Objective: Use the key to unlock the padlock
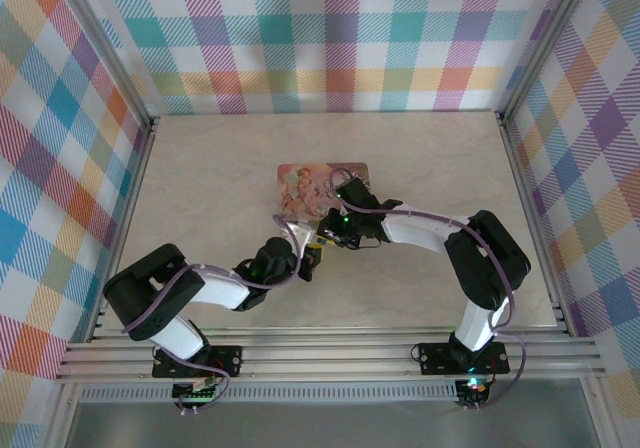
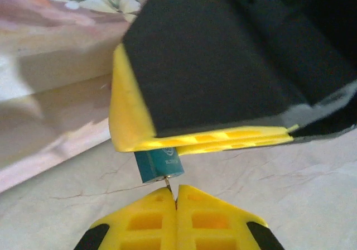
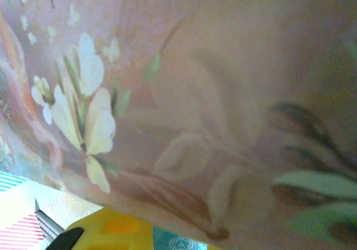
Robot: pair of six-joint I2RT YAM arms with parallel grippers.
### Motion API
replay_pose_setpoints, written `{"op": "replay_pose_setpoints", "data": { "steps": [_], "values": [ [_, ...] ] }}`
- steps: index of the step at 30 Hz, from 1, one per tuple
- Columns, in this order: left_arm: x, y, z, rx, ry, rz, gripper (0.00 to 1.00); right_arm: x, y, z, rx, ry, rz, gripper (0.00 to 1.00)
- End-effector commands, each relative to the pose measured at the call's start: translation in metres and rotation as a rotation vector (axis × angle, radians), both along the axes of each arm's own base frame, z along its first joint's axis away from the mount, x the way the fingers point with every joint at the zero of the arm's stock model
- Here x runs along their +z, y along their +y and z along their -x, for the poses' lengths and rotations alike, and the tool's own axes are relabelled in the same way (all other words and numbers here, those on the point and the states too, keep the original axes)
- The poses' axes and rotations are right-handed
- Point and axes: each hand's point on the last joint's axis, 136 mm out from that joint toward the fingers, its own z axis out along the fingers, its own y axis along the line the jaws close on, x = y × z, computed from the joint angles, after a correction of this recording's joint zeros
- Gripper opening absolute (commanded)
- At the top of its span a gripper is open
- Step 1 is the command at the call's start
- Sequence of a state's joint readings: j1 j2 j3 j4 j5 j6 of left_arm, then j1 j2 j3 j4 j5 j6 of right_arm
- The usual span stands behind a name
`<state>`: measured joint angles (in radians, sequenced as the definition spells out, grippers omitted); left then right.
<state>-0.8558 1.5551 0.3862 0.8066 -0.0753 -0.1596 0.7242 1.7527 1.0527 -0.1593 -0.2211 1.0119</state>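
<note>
I should open my right gripper, which covers the padlock's shackle end, and take the padlock lower on its body (image 2: 160,169) to free the shackle.
In the left wrist view the tiny teal padlock (image 2: 159,165) sticks out from under the yellow finger (image 2: 167,141) of my right gripper, which is shut on it just above the table. My left gripper (image 2: 176,197) is shut on the thin metal key (image 2: 168,184). The key's tip meets the padlock's bottom face at the keyhole. The shackle is hidden inside the right gripper. In the right wrist view the padlock (image 3: 181,242) shows at the bottom edge beside one yellow finger (image 3: 111,230). From above, the left gripper (image 1: 308,260) and right gripper (image 1: 328,233) meet tip to tip mid-table.
The pink illustrated tin (image 1: 320,183) lies flat just behind both grippers, and its flowered lid (image 3: 184,105) sits very close to the right wrist camera. Its side (image 2: 50,66) stands at the upper left of the left wrist view. Checked walls (image 1: 60,168) enclose the marble table (image 1: 450,168).
</note>
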Motion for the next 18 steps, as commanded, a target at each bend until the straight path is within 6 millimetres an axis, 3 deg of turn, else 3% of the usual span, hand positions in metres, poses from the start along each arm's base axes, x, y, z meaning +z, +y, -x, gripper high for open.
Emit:
{"op": "replay_pose_setpoints", "data": {
  "steps": [1, 6, 12, 18],
  "values": [
    [0.013, -0.01, 0.003, -0.055, -0.193, -0.21, 0.0, -0.001, 0.007, 0.021, 0.013, 0.125, -0.045, 0.0],
    [0.007, -0.009, 0.008, -0.064, -0.218, -0.266, 0.0, -0.003, 0.003, 0.027, 0.016, 0.14, -0.031, 0.09],
    [0.007, -0.007, 0.012, -0.037, -0.174, -0.176, 0.0, 0.002, 0.0, 0.027, 0.005, 0.126, -0.03, 0.44],
    [0.001, 0.003, 0.006, 0.009, -0.115, -0.125, 0.0, 0.007, -0.001, 0.025, 0.006, 0.104, -0.022, 0.57]
  ]
}}
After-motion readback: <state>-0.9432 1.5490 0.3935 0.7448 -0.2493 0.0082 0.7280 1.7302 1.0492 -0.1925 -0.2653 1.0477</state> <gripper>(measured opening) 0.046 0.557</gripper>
